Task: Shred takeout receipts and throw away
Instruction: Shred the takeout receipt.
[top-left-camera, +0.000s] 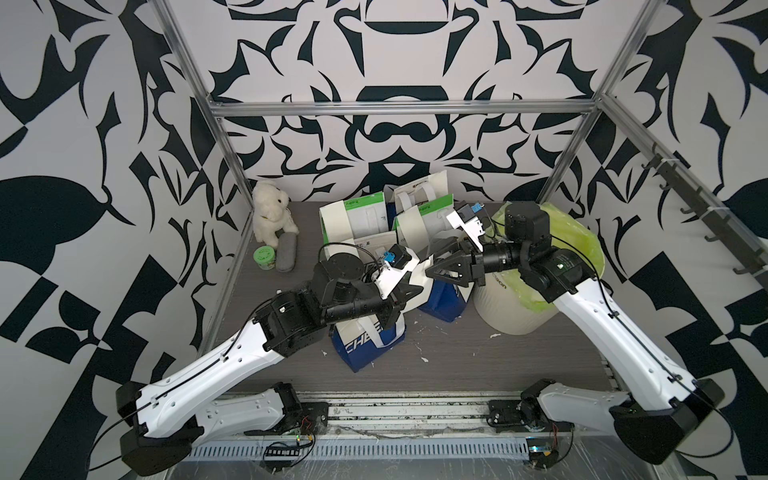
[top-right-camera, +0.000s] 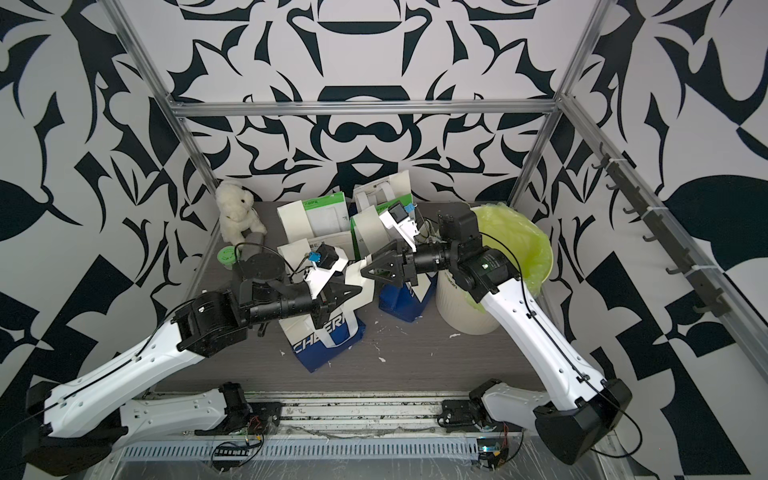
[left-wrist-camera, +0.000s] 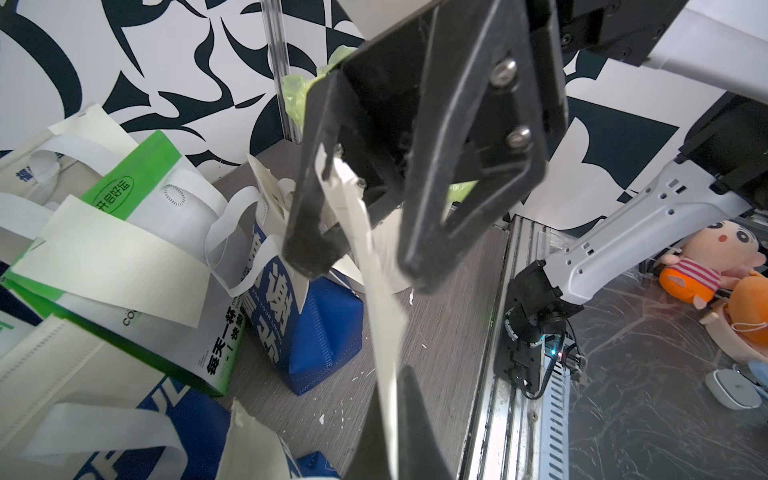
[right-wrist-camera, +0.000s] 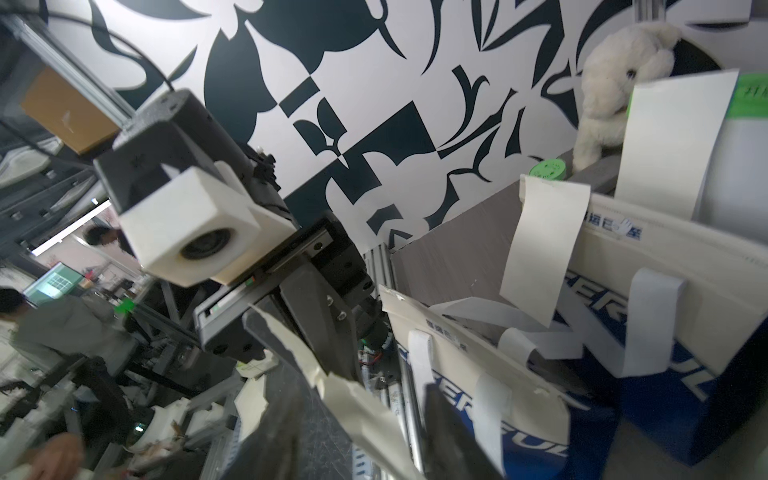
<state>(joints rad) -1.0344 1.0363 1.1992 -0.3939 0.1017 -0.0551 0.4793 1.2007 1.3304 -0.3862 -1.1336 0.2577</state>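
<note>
The left gripper holds the receipt far from the right gripper's end, so it should open and grab the edge (left-wrist-camera: 357, 214) next to the right gripper before tearing.
A torn cream-white receipt (left-wrist-camera: 384, 316) stretches between my two grippers above the blue-and-white bags. My left gripper (top-left-camera: 409, 291) (left-wrist-camera: 392, 399) is shut on one end of it. The other end runs between the fingers of my right gripper (top-left-camera: 430, 272) (right-wrist-camera: 361, 399). In the left wrist view those jaws stand apart around the strip, with a gap showing, and the paper lies against one finger (left-wrist-camera: 309, 232). More receipts lie on the bags: one slip (left-wrist-camera: 112, 266) on a green-and-white bag and two slips (right-wrist-camera: 544, 253) (right-wrist-camera: 677, 141) further back.
A white bin (top-left-camera: 511, 307) with a yellow-green liner (top-left-camera: 582, 241) stands at the right, just behind my right arm. Blue-and-white bags (top-left-camera: 365, 345) (top-left-camera: 444, 299) and green-and-white bags (top-left-camera: 370, 216) fill the middle. A plush toy (top-left-camera: 270, 216), green tub (top-left-camera: 264, 257) and grey case (top-left-camera: 286, 257) sit back left. Small paper scraps (top-left-camera: 424, 359) dot the table.
</note>
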